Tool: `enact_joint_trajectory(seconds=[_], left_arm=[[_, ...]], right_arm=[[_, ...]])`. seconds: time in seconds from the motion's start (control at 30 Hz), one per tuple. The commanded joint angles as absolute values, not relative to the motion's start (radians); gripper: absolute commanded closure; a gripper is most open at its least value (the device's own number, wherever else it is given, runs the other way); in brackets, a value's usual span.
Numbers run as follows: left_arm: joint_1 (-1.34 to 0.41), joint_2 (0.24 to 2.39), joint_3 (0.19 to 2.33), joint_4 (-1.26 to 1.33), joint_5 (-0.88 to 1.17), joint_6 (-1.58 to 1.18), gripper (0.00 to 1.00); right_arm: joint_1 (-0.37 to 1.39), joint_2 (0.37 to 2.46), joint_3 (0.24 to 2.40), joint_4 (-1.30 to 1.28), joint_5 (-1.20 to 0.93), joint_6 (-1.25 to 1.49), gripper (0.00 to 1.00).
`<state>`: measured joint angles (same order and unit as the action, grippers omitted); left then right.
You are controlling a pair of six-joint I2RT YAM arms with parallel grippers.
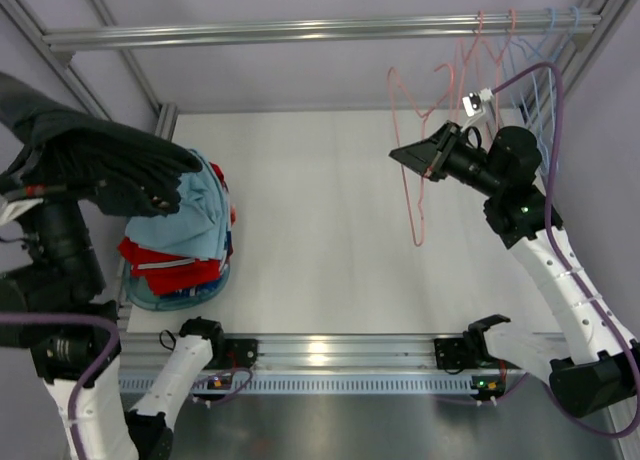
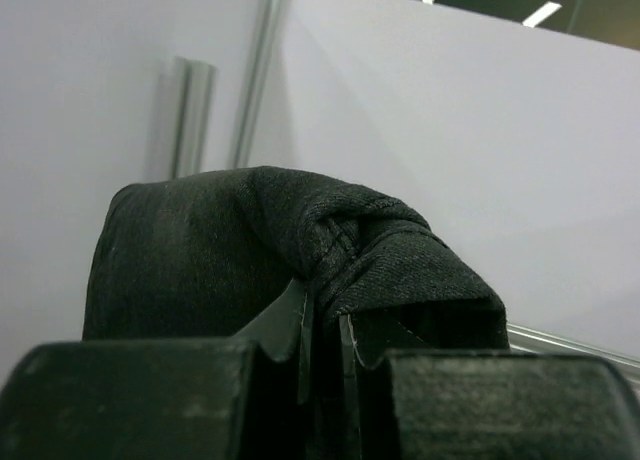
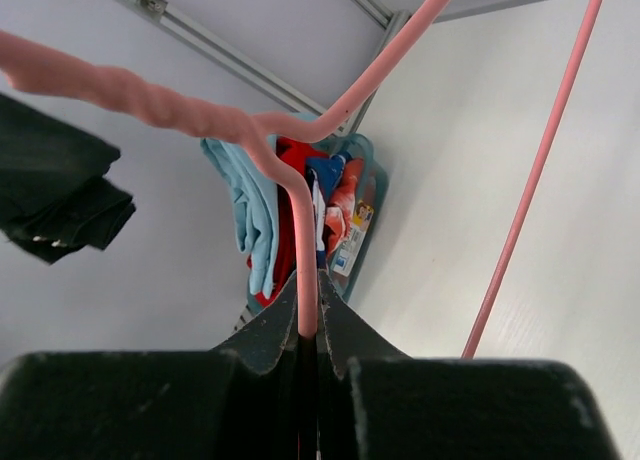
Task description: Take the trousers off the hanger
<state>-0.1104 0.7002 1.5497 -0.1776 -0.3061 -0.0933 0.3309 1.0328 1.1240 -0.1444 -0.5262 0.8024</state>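
Observation:
My left gripper will let go of the black trousers on the light blue cloth piled in the teal basket (image 1: 188,185).
The black trousers (image 1: 110,160) hang limp from my left gripper (image 1: 45,175), held high at the far left above the basket; in the left wrist view the jaws are shut on a fold of the trousers (image 2: 300,250). They also show in the right wrist view (image 3: 55,195). My right gripper (image 1: 432,158) is shut on the wire of a pink hanger (image 1: 415,195), which is held in the air, off the rail. In the right wrist view the pink hanger (image 3: 290,195) runs down between the shut jaws. The hanger is bare; the trousers are off it.
A teal basket (image 1: 180,290) at the left holds a light blue cloth (image 1: 205,215) and a red garment (image 1: 165,265). More pink hangers (image 1: 478,50) and pale blue hangers (image 1: 545,55) hang on the metal rail (image 1: 300,30) at the back right.

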Motion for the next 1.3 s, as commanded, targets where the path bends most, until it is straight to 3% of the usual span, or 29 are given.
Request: enact_joint_trajectory(seconds=[0.0,0.37,0.67,0.93,1.1,1.13,1.17,1.2,1.27], left_arm=[[-0.046,0.611,1.537,-0.132,-0.301,-0.055,1.0],[0.109,0.399,1.365,-0.328,-0.385,0.072,1.0],[0.107,0.394,1.096,-0.249,-0.368,0.133,1.0],[0.107,0.708,0.962,0.023,-0.249,0.092,1.0],[0.107,0.918,0.96,0.015,-0.126,0.003,1.0],[0.107,0.936,0.951,0.009,-0.135,-0.029,0.95],[0.107,0.951,0.943,0.005,-0.123,-0.056,0.75],[0.107,0.974,0.939,-0.03,-0.111,-0.057,0.66],[0.107,0.979,0.928,-0.06,-0.088,-0.075,0.58]], right_arm=[[0.341,1.003,1.126,-0.129,-0.54,0.775,1.0],[0.342,1.0,1.137,-0.17,-0.542,0.738,1.0],[0.351,0.968,1.108,-0.183,-0.54,0.698,1.0],[0.351,0.933,1.1,-0.212,-0.541,0.655,1.0],[0.353,0.933,1.123,-0.219,-0.531,0.653,1.0],[0.353,0.931,1.129,-0.224,-0.528,0.653,1.0],[0.353,0.931,1.134,-0.232,-0.526,0.653,1.0],[0.353,0.93,1.146,-0.242,-0.52,0.653,1.0],[0.351,0.925,1.157,-0.267,-0.515,0.661,1.0]])
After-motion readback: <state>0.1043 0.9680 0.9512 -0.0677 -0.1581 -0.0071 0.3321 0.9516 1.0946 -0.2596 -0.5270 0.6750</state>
